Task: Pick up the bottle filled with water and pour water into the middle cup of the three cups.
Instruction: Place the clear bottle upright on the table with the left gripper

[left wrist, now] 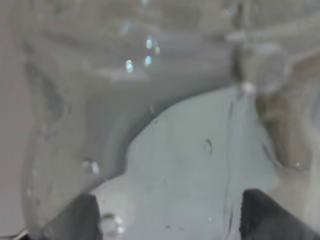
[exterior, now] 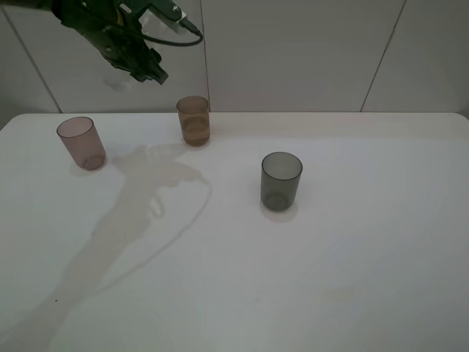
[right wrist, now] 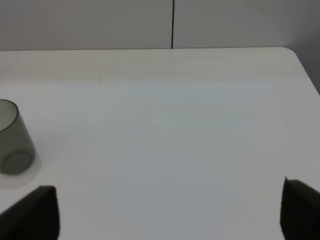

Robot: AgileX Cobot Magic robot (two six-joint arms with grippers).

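The robot's left gripper will release the clear bottle on the white table [exterior: 171,195] in front of the amber-brown middle cup.
The three cups stand on the white table [exterior: 352,242]: a pinkish-mauve one [exterior: 80,143] at the left, the amber-brown middle cup [exterior: 194,119] at the back, and a smoky-grey one [exterior: 281,181] to the right. My left gripper [exterior: 145,67] hangs high above the table, up and left of the amber cup. In the left wrist view the left gripper [left wrist: 175,220] is shut on the clear bottle [left wrist: 150,100], which fills the frame. A brownish blur at that view's edge [left wrist: 290,130] may be the amber cup. My right gripper [right wrist: 167,210] is open and empty, high over the table.
The left arm's shadow [exterior: 146,198] runs from in front of the amber cup towards the table's front left. The grey cup also shows in the right wrist view [right wrist: 12,137]. A tiled wall [exterior: 308,51] stands behind the table.
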